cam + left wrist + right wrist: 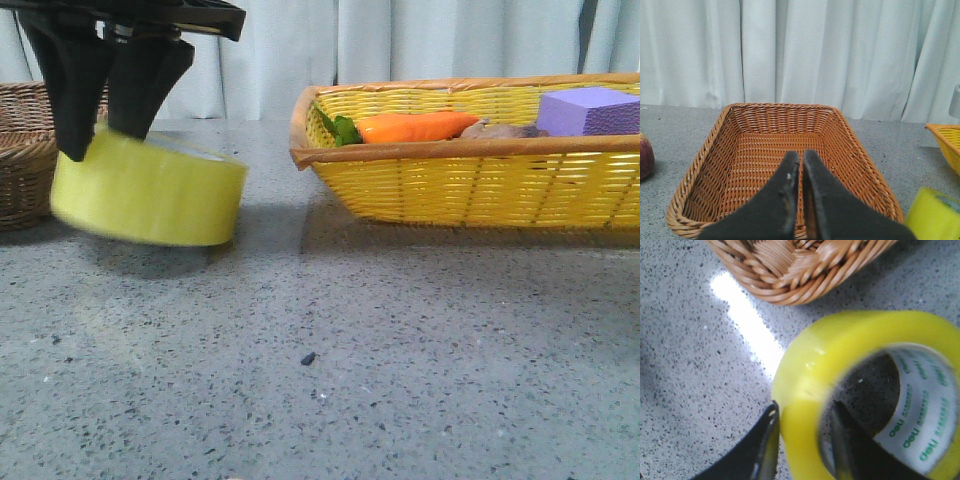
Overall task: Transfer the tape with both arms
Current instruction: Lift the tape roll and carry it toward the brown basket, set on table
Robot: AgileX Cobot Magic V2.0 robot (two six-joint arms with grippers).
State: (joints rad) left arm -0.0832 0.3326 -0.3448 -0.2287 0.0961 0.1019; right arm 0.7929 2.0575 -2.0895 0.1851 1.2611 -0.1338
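My left gripper closes next on the tape's near side [211, 203], at the end toward the yellow basket, clear of my right gripper's fingers.
The tape [150, 190] is a wide yellow-green roll, tilted and blurred, hanging just above the grey table at the left. My right gripper [105, 130] comes down on it from above. In the right wrist view the right gripper [804, 407] straddles the roll's wall: one finger stands outside the tape [860, 340], the other inside its white core with green lettering. My left gripper [801, 155] is shut and empty, pointing over a brown wicker basket [785, 106]. The tape [932, 215] shows at that view's corner, apart from the left fingers.
The brown wicker basket [20, 150] stands just left of the tape, its corner [790, 270] close to the roll. A yellow woven basket [470, 190] at the right holds an orange carrot toy [415, 127] and a purple block [590, 110]. A reddish round object [644, 155] lies beside the brown basket.
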